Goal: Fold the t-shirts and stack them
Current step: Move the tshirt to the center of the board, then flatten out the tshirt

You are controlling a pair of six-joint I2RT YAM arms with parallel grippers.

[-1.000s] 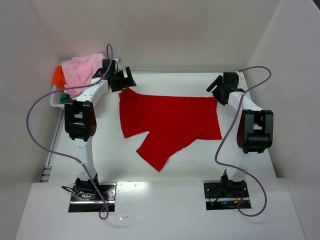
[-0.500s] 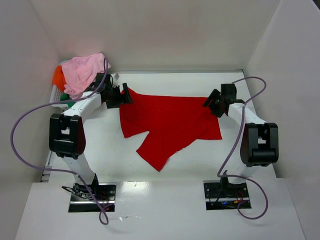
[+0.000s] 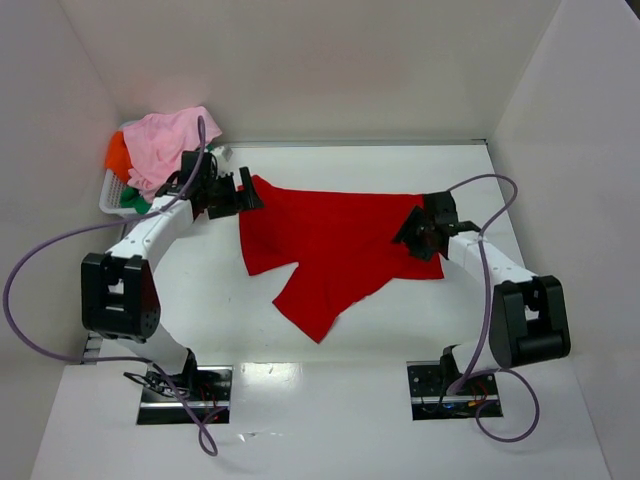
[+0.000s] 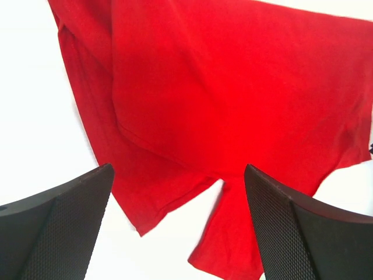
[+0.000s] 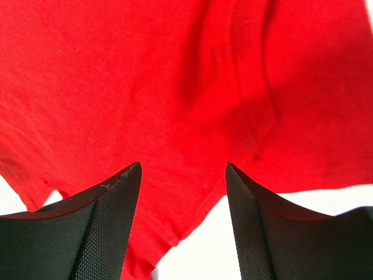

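The robot's left gripper should next move to the near corner on the basket side (image 3: 252,272) (image 4: 141,233) of the red t-shirt, next to the t-shirt's trailing flap, and close there.
A bright red t-shirt (image 3: 335,245) lies spread on the white table, one flap trailing toward the near edge. It fills the left wrist view (image 4: 233,99) and the right wrist view (image 5: 163,93). My left gripper (image 3: 248,194) is open and empty, well above the shirt's left part. My right gripper (image 3: 408,228) is open and empty over the shirt's right edge. A light pink shirt (image 3: 165,142) lies heaped on a basket at the far left, with orange cloth (image 3: 117,153) and green cloth (image 3: 133,201) showing beneath it.
The white basket (image 3: 108,195) stands against the left wall. White walls close in the table on the left, back and right. The arm bases are bolted at the near edge.
Both arms have come toward the near side. The left gripper has moved from beside the basket to the shirt's far left corner. The right gripper has moved onto the shirt's right edge.
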